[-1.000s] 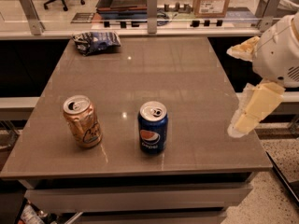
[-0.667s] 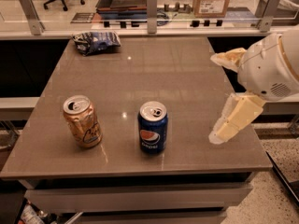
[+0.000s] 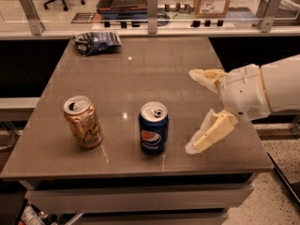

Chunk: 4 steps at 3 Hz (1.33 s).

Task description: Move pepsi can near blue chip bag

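Note:
My gripper is going to close on the middle of the pepsi can (image 3: pixel 154 131), with one finger on the can's near side and the other on its far side.
The pepsi can (image 3: pixel 153 127) stands upright near the table's front edge, dark blue with a round logo and a silver top. The blue chip bag (image 3: pixel 96 41) lies at the far left corner of the table, wrinkled and dark blue. My gripper (image 3: pixel 192 110) is to the right of the pepsi can, a short gap away, and open. One cream finger (image 3: pixel 206 75) points left farther back and the other finger (image 3: pixel 209 133) is nearer the front edge. It holds nothing.
An orange-tan can (image 3: pixel 83 122) stands left of the pepsi can. The grey table (image 3: pixel 140 78) ends in a glass barrier with metal posts (image 3: pixel 152 6) at the back. A cardboard box (image 3: pixel 213 0) sits beyond it.
My gripper and arm have moved left over the table toward the pepsi can. Both cans and the bag have not moved.

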### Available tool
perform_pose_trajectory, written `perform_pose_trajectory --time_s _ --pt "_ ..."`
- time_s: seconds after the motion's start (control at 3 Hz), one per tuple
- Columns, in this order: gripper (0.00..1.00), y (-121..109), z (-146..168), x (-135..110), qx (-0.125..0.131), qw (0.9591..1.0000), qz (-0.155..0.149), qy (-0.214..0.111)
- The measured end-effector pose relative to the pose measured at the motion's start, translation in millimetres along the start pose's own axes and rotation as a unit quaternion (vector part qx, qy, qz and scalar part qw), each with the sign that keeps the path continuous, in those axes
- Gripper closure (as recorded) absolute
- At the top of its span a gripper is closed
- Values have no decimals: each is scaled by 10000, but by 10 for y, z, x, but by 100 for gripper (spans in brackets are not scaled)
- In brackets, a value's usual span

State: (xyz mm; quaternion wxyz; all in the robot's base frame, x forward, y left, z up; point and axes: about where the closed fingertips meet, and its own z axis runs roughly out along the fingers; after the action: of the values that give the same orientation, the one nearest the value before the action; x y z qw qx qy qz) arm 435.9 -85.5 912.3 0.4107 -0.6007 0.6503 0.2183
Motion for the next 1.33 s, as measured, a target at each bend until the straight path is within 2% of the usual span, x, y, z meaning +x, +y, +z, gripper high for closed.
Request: perform_pose_trajectory --time_s 0.33,0.67,1.0,1.33 --pt "0 144 189 16 -318 9977 91 -591" --pt "0 286 307 -17 -560 9926 134 -1070" --pt "0 387 359 -136 -717 9872 70 -1424" --pt "0 385 460 -206 -836 9825 166 -1653"
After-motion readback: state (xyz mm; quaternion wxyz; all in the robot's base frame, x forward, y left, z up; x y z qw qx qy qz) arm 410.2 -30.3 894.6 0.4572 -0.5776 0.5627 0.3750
